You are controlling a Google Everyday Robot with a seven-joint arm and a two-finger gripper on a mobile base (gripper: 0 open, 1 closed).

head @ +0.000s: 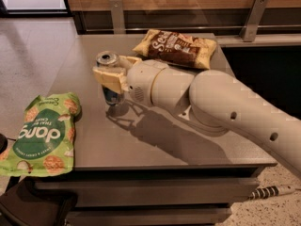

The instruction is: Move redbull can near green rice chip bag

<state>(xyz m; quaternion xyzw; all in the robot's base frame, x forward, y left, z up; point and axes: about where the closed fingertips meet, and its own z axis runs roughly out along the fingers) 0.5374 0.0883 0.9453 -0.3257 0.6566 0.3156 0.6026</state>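
Note:
My gripper will let go of the redbull can on the grey table, a small gap away from the green rice chip bag's inner edge (106,127). The can is now held close above the tabletop.
The redbull can (108,60) is a slim silver and blue can, upright, with its silver top showing. My gripper (113,72) is shut on the redbull can, with cream fingers (109,76) on its near and far sides, holding it over the grey table (155,140) left of centre. The can's lower part (111,97) shows below the near finger, close to the tabletop. The green rice chip bag (43,133) lies flat at the table's front left corner, overhanging the edge, a short way left and in front of the can.
A yellow and brown chip bag (176,47) lies at the back of the table, behind my arm (211,102). A wood-panelled wall with metal brackets (254,15) runs behind the table. Floor lies to the left and a cable (273,191) at lower right.

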